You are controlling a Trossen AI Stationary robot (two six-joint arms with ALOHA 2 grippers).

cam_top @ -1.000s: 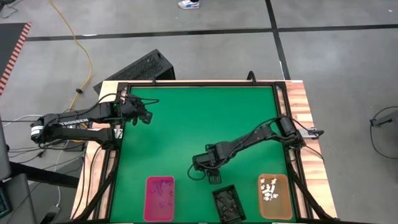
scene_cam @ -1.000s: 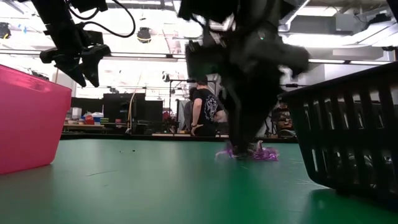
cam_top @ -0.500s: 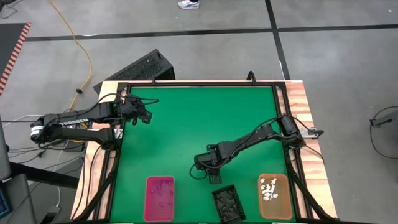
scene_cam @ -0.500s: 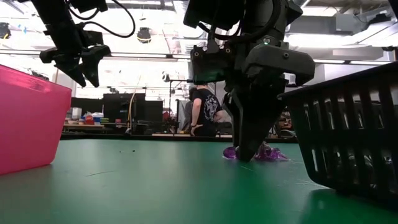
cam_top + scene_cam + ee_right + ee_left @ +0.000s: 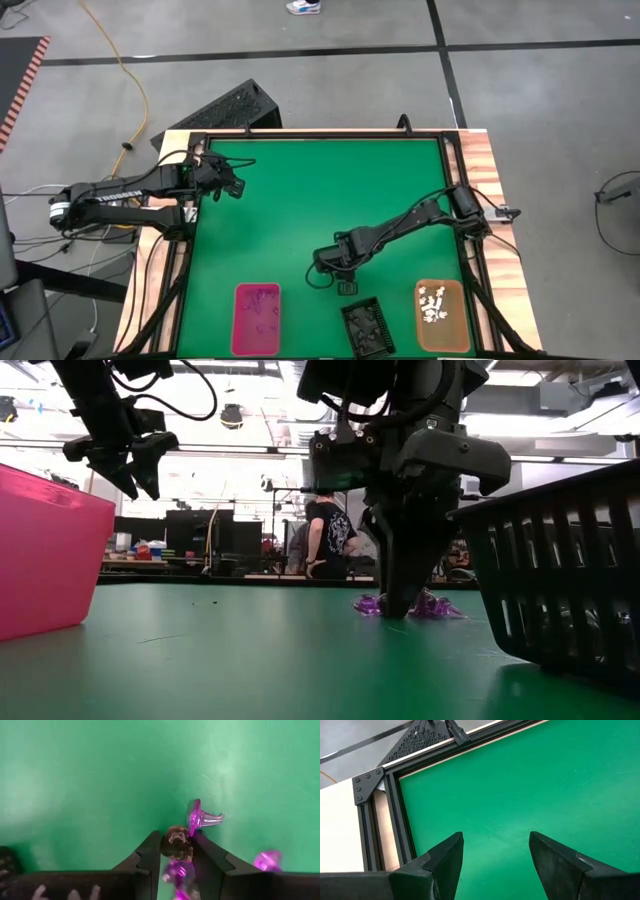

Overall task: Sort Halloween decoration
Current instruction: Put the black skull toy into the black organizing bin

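Observation:
Next, my right gripper releases the dark trinket inside the black tray (image 5: 370, 331), between the pink tray and the orange tray.
My right gripper (image 5: 331, 272) points down at the green mat (image 5: 300, 200), just beyond the black tray (image 5: 362, 326). In the right wrist view it (image 5: 176, 851) is shut on a small black skull toy (image 5: 176, 844). Purple trinkets lie loose on the mat close by (image 5: 202, 817) (image 5: 267, 860), and they also show in the low view (image 5: 435, 605). My left gripper (image 5: 232, 186) hangs open (image 5: 495, 850) above the mat's far left corner and touches nothing. My right gripper has the black skull toy (image 5: 176, 840) pinched between its two fingertips (image 5: 151, 851). The fingers come from above, pointing down (image 5: 395, 600). Their tips are at the mat, so I cannot tell whether the black skull toy is lifted clear.
Three trays stand along the near edge: pink (image 5: 257, 318) with purple trinkets, black (image 5: 560, 580) right beside the right gripper, and orange (image 5: 441, 315) with white trinkets (image 5: 434, 303). A black frame (image 5: 395, 805) borders the mat. People stand in the room behind (image 5: 330, 540).
My right gripper was moving fast a second ago. It has shifted slightly toward the table's right edge and settled with its fingertips at the mat among the purple trinkets. A few of those trinkets have been nudged a little.

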